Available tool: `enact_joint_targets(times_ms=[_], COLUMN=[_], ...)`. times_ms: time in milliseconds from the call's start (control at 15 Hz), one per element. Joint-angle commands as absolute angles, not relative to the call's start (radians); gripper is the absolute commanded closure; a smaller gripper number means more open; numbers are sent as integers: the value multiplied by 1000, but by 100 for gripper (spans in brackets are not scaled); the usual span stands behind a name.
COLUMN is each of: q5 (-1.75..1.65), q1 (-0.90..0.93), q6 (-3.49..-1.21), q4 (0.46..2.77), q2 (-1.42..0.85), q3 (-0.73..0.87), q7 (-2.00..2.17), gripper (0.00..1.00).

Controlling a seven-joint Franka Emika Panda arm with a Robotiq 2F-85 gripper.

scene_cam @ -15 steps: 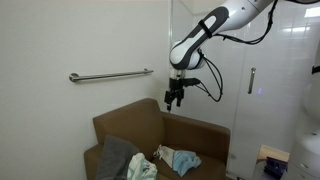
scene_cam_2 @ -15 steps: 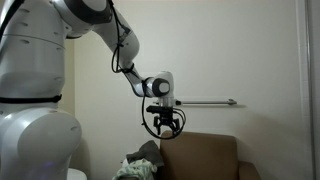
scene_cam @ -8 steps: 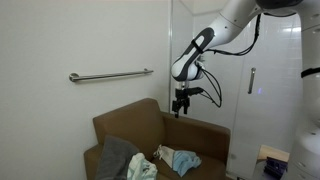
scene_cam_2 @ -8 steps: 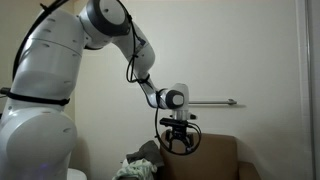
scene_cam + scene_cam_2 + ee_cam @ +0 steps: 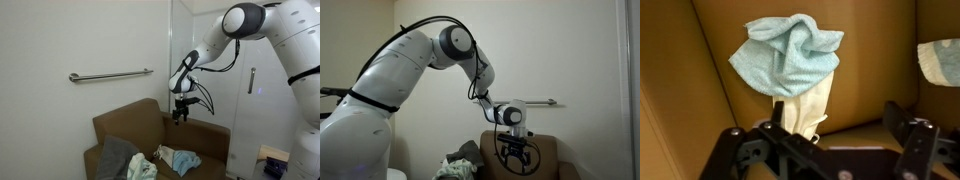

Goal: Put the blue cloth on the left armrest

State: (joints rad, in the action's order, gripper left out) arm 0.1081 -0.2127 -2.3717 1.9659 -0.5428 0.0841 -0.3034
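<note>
Next, my gripper needs to go down to the raised fold in the middle (image 5: 181, 158) (image 5: 796, 66) of the blue cloth and close there.
The blue cloth (image 5: 181, 158) lies crumpled on the seat of a brown armchair (image 5: 140, 124). In the wrist view the blue cloth (image 5: 790, 55) rests on a cream cloth (image 5: 806, 106) on the brown seat. My gripper (image 5: 179, 113) hangs above the chair's back and armrest, well apart from the cloth. It shows low against the chair back in an exterior view (image 5: 517, 159). In the wrist view my gripper (image 5: 835, 135) is open and empty, its fingers (image 5: 906, 128) spread wide on either side.
A grey cloth (image 5: 115, 154) and a pale cloth (image 5: 141, 168) lie on the seat beside the blue one. A metal grab bar (image 5: 110, 75) is fixed to the wall above the chair. A glass door (image 5: 250, 90) stands close beside the chair. A white cloth with a blue pattern (image 5: 940, 60) shows at the wrist view's edge.
The arm has swung over the chair and the gripper has come lower, closer to the chair back. The cloths have not moved.
</note>
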Motion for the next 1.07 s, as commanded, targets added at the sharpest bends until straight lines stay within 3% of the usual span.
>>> enact_joint_targets(times_ms=[0, 467, 1000], q5=[131, 139, 121], q1=[-273, -351, -392], q6=[-2401, -2543, -2560], q4=[1826, 1721, 1675], q2=[-739, -964, -1029], q3=[53, -10, -35], q7=[-326, -311, -304], gripper=[0, 0, 0])
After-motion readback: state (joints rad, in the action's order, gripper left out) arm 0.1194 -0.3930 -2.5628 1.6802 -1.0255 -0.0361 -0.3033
